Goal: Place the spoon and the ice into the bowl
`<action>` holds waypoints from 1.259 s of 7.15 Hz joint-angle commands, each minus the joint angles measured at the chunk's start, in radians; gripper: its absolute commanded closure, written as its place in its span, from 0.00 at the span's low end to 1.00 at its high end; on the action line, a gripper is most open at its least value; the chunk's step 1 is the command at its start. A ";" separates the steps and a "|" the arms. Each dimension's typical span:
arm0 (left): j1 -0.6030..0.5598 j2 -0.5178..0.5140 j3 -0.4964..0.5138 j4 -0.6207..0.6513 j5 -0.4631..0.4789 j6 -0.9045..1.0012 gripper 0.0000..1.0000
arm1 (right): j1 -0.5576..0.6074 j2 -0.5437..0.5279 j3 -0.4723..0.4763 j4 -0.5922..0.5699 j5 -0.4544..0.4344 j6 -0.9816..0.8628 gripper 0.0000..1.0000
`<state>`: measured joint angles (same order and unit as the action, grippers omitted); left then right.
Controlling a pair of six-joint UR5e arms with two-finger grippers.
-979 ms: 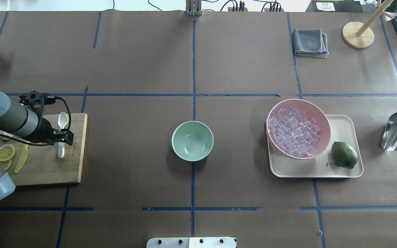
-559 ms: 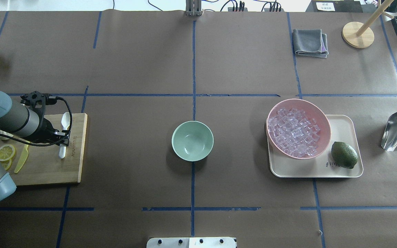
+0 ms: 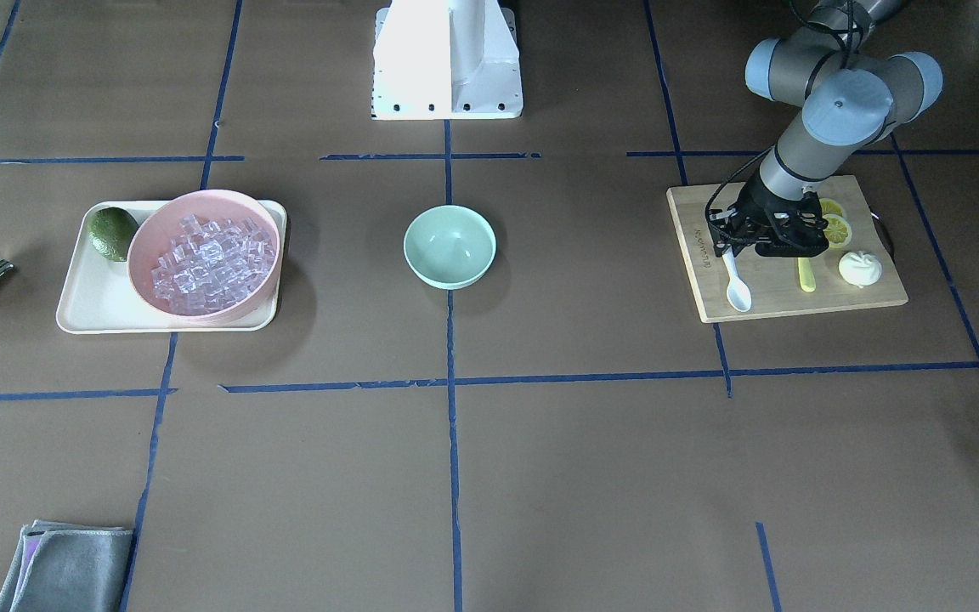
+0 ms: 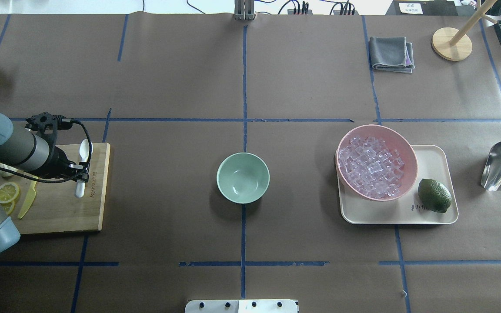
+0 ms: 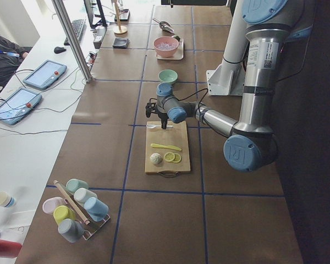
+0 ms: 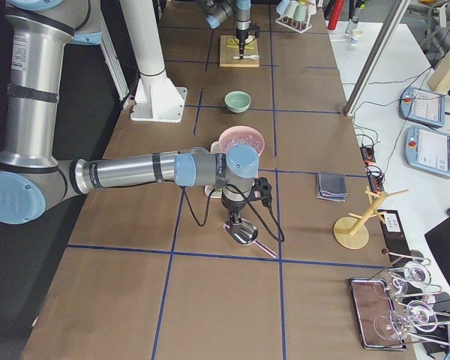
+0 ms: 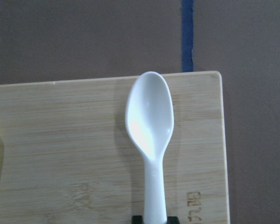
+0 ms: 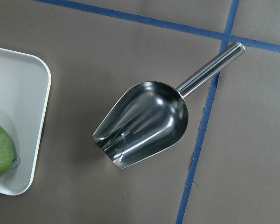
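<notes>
I should let go of the white spoon, now over the wooden cutting board, with my left gripper inside the empty mint-green bowl [image 3: 457, 236], with the spoon's handle resting on the bowl's rim.
The white spoon [image 4: 84, 149] is over the right part of the wooden cutting board [image 4: 59, 213]. My left gripper [image 4: 81, 174] is shut on its handle, and the left wrist view shows the spoon [image 7: 150, 121] pointing away from the fingertips. The mint-green bowl [image 4: 242, 177] stands empty at the table's centre. The ice [image 4: 370, 167] fills the pink bowl [image 4: 415, 167] on the right. My right gripper [image 6: 235, 217] hovers over a metal scoop [image 8: 144, 123]; I cannot tell whether it is open or shut.
A yellow-green knife [image 4: 28, 200] and lemon slices [image 4: 7, 191] lie on the board. The pink bowl and a lime [image 4: 434, 195] sit on a cream tray [image 4: 433, 161]. A grey cloth [image 4: 392, 53] and wooden stand [image 4: 451, 43] are at the far right.
My left gripper has closed in on the spoon handle. The spoon has shifted slightly to the right and tilted. The right side has not changed.
</notes>
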<state>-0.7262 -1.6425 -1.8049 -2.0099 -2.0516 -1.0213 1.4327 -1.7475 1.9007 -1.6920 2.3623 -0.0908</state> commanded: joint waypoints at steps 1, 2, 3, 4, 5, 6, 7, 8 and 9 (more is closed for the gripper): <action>0.002 -0.051 -0.048 0.000 0.069 0.126 1.00 | 0.000 0.000 0.000 0.000 0.000 -0.001 0.00; 0.010 -0.106 -0.042 0.002 0.074 0.160 1.00 | 0.000 0.002 0.000 0.000 0.000 -0.001 0.00; 0.023 -0.170 -0.028 0.003 0.068 0.238 1.00 | 0.000 0.002 0.000 0.000 0.000 -0.001 0.00; 0.072 -0.233 -0.018 0.006 0.067 0.291 1.00 | 0.000 0.000 -0.002 0.000 0.000 -0.001 0.00; 0.111 -0.309 0.001 0.041 0.068 0.291 1.00 | 0.000 0.000 -0.002 -0.002 -0.002 -0.001 0.00; 0.157 -0.388 0.004 0.128 0.068 0.291 1.00 | 0.000 0.000 -0.002 0.000 -0.002 -0.001 0.00; 0.175 -0.445 0.004 0.205 0.067 0.291 1.00 | 0.000 0.000 -0.005 0.000 -0.002 -0.001 0.00; 0.207 -0.482 0.004 0.245 0.065 0.284 1.00 | 0.000 0.000 -0.006 0.000 -0.002 -0.001 0.00; 0.234 -0.515 0.015 0.255 0.067 0.255 0.99 | 0.000 -0.001 -0.006 0.000 0.000 -0.003 0.00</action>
<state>-0.5266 -2.1110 -1.7987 -1.7864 -1.9854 -0.7427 1.4327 -1.7476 1.8954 -1.6920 2.3611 -0.0924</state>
